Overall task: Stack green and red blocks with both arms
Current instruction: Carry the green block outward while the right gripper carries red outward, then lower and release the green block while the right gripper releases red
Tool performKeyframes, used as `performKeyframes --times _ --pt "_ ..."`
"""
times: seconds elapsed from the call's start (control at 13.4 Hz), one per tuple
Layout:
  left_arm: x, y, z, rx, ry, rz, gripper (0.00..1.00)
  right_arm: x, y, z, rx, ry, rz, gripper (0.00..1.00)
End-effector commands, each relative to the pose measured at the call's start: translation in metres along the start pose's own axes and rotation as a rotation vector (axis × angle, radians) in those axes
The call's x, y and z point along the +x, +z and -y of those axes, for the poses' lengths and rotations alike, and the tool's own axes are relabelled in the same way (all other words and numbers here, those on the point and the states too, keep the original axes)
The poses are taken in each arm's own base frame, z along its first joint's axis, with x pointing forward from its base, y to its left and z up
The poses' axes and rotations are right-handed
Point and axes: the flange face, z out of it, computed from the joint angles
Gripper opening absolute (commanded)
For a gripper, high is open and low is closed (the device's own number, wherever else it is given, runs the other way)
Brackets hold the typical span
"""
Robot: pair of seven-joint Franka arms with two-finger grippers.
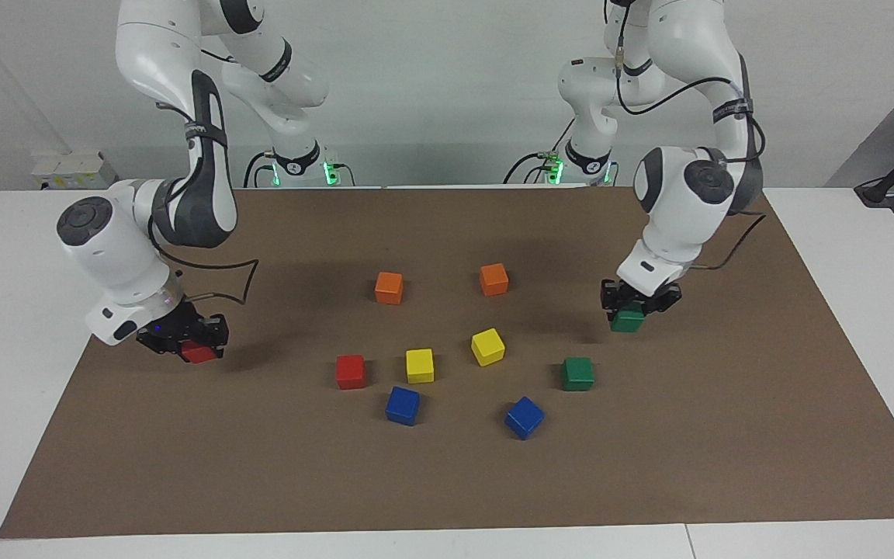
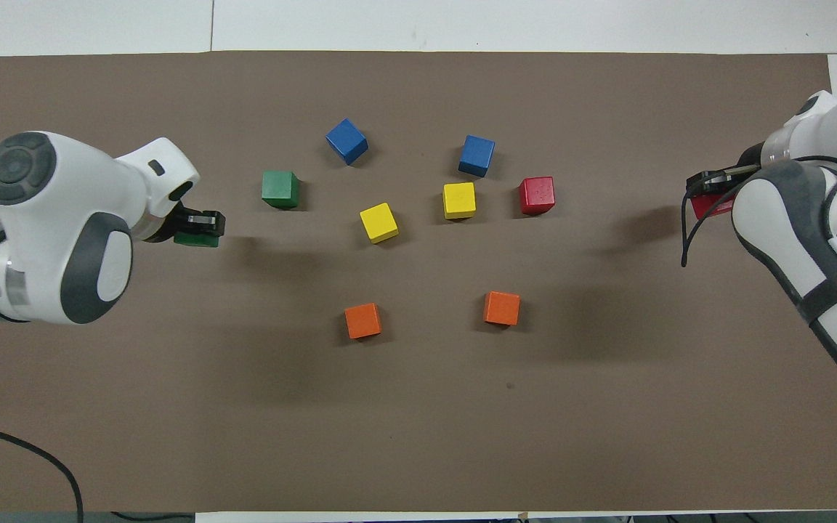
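The robot's left gripper should release the dark green block on the brown mat (image 2: 79, 267) under its own white arm.
My left gripper (image 1: 628, 310) is shut on a dark green block (image 1: 627, 321) and holds it just above the mat at the left arm's end; both show in the overhead view, gripper (image 2: 199, 225) and block (image 2: 197, 238). A second green block (image 1: 577, 373) (image 2: 280, 189) lies on the mat close by. My right gripper (image 1: 192, 341) is shut on a red block (image 1: 200, 354) low over the mat at the right arm's end; the overhead view shows this gripper (image 2: 709, 190) and a part of the block (image 2: 702, 206). A second red block (image 1: 351, 371) (image 2: 537, 195) lies near the middle.
On the brown mat (image 1: 447, 481) lie two yellow cubes (image 1: 420, 365) (image 1: 487, 346), two blue cubes (image 1: 403, 405) (image 1: 524, 417) and two orange cubes (image 1: 389, 287) (image 1: 493, 279), the orange ones nearest the robots.
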Motion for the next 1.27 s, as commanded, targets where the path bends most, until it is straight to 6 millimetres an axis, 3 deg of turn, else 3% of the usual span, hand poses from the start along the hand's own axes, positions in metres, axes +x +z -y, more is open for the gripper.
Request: performKeyframes --times 0.0,0.15,0.37,0.82,1.19 --pt "-0.018 0.002 0.084 -0.002 -0.012 0.028 0.00 -0.022 0.027 -0.010 -0.003 0.015 -0.010 0.00" --pt "-0.038 0.010 0.139 -0.001 -0.031 0.035 0.00 -0.023 0.029 -0.007 -0.002 0.097 -0.002 0.00" --pt "-0.054 0.021 0.187 -0.001 -0.035 0.033 0.00 -0.022 0.028 -0.005 -0.056 0.161 0.001 0.00" --pt "-0.057 0.069 0.211 0.000 -0.055 0.018 0.00 -0.037 0.046 -0.003 -0.056 0.153 0.012 0.00" --pt "-0.056 0.076 0.210 -0.002 -0.049 0.021 0.00 -0.050 0.062 0.000 -0.054 0.144 0.003 0.00"
